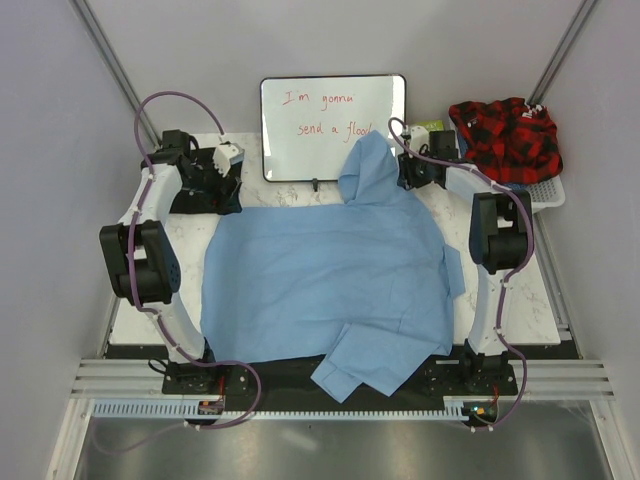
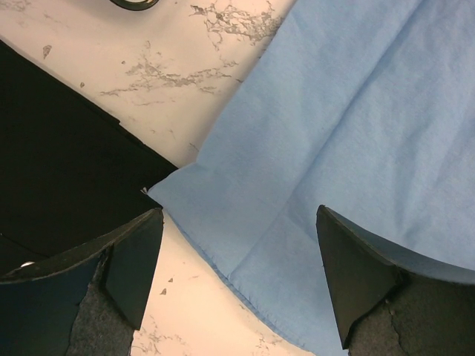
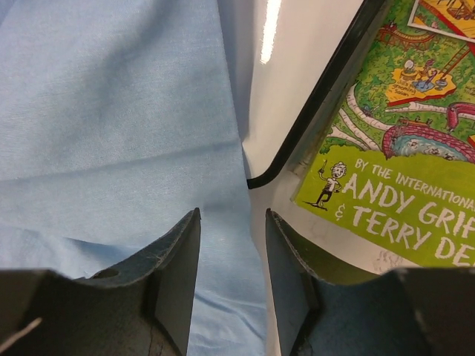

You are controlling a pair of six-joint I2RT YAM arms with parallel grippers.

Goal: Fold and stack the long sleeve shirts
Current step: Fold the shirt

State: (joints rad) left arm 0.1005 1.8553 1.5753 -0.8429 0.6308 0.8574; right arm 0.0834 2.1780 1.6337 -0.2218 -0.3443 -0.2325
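My left gripper needs to move next to the light blue shirt's corner (image 1: 236, 209) (image 2: 157, 192) beside the black shirt and close on it.
The light blue shirt (image 1: 330, 270) lies spread flat over the middle of the table, with one sleeve running up against the whiteboard (image 1: 300, 125). In the left wrist view its corner (image 2: 312, 148) lies below my open, empty left gripper (image 2: 237, 215), beside the black shirt (image 2: 59, 185). In the top view the black shirt (image 1: 205, 203) lies folded flat at the back left, under my left gripper (image 1: 222, 195). My right gripper (image 1: 405, 172) is at the raised sleeve's right edge. In the right wrist view it (image 3: 232, 215) is narrowly open over the blue cloth (image 3: 111, 111), holding nothing.
The whiteboard's lower corner shows in the right wrist view (image 3: 297, 74), next to a green book (image 3: 393, 148). A white basket (image 1: 548, 192) with red plaid cloth (image 1: 505, 135) stands at the back right. The blue shirt's lower sleeve (image 1: 365, 365) hangs over the near edge.
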